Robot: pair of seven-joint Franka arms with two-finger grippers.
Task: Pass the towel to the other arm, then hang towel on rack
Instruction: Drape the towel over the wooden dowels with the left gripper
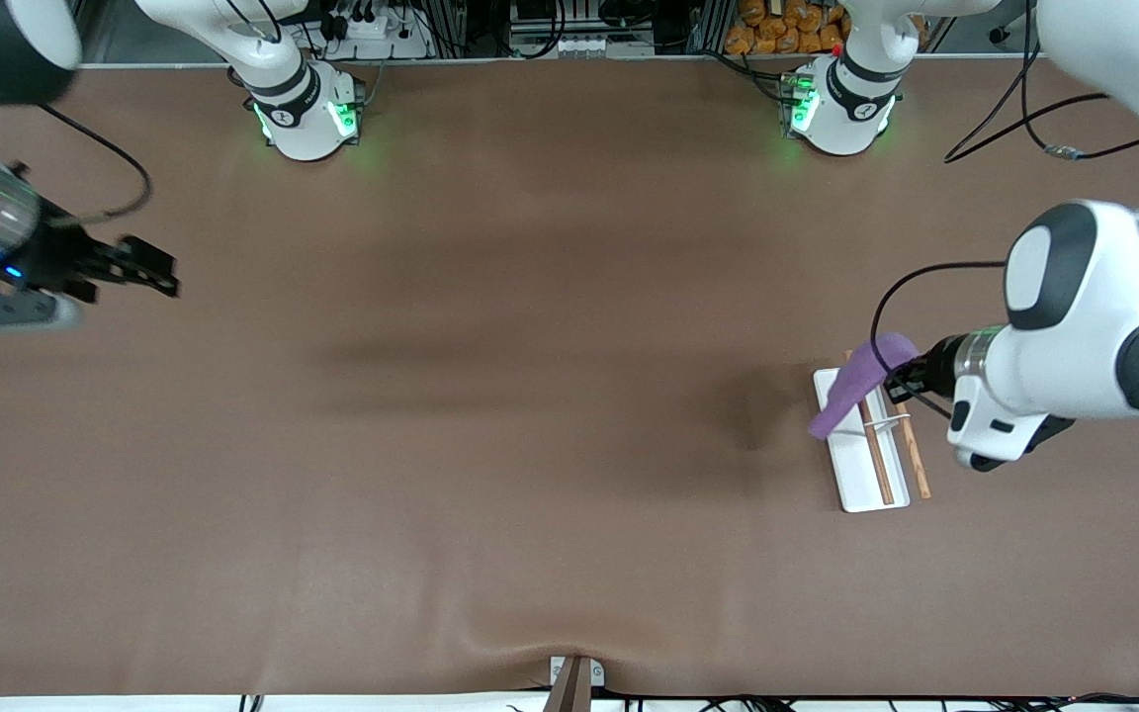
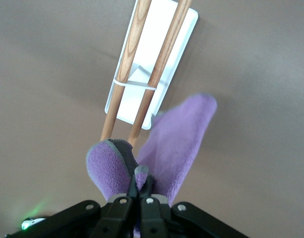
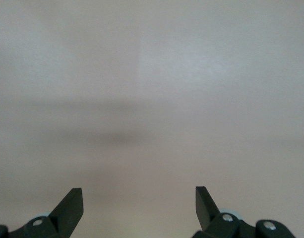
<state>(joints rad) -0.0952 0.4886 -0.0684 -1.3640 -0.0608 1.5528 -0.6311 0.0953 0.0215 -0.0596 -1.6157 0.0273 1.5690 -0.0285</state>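
Note:
Next, my left gripper needs to lower the purple towel across the middle of the rack's brown rods [image 1: 877,415] [image 2: 134,90]; it's too early to let go.
The purple towel [image 1: 858,386] hangs from my left gripper [image 1: 901,381], which is shut on its folded top over the end of the rack [image 1: 866,465] that lies farther from the front camera. The cloth droops across the rack's white base and brown rods. In the left wrist view the towel [image 2: 176,144] is pinched between the fingers [image 2: 141,173], with the rack [image 2: 156,54] below. My right gripper [image 1: 149,267] waits at the right arm's end of the table, open, with nothing between its fingers [image 3: 72,208].
The brown table mat [image 1: 530,396] lies bare between the arms. Cables [image 1: 1044,138] trail near the left arm's base. A small bracket [image 1: 574,677] sits at the table edge nearest the front camera.

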